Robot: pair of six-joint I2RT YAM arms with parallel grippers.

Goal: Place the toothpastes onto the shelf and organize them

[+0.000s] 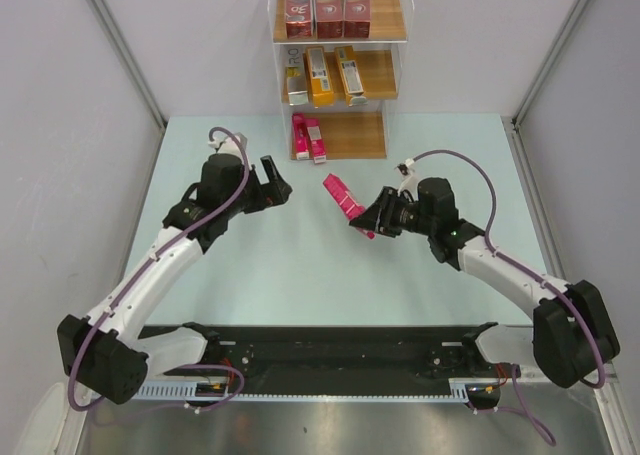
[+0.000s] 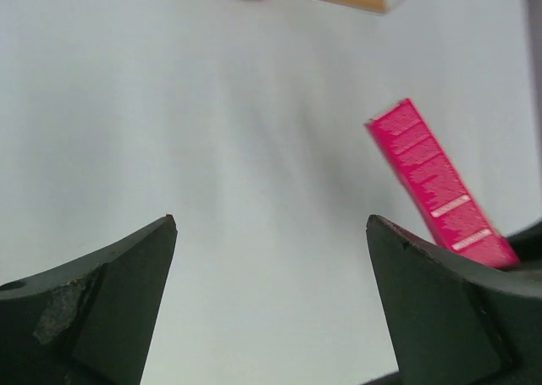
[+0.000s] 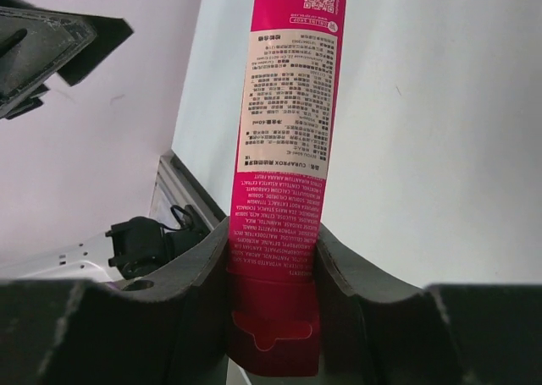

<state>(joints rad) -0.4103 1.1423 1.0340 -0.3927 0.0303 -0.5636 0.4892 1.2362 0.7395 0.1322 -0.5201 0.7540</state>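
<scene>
I need to use my right gripper to set the held toothpaste carton, now tilted above the table, down on the bottom board's front edge [image 1: 335, 157] next to the pink cartons.
My right gripper [image 1: 368, 218] is shut on one end of a slim pink toothpaste carton [image 1: 343, 199] and holds it above the table, tilted toward the shelf [image 1: 378, 27]. In the right wrist view the carton [image 3: 288, 131] sticks out from between my fingers [image 3: 199, 283]. My left gripper [image 1: 281, 188] is open and empty; the held carton [image 2: 439, 186] shows to its right. The shelf holds three dark red cartons [image 1: 328, 5] on the top board, one pale grey-white and two orange-yellow ones [image 1: 322, 75] on the middle board, and two pink ones [image 1: 308, 138] at the left of the bottom board.
The pale green table top [image 1: 300, 265] spreads between the arms and the shelf. Grey walls close both sides. A black rail [image 1: 330, 347] runs along the near edge. The right part of the bottom board [image 1: 355, 135] is bare wood.
</scene>
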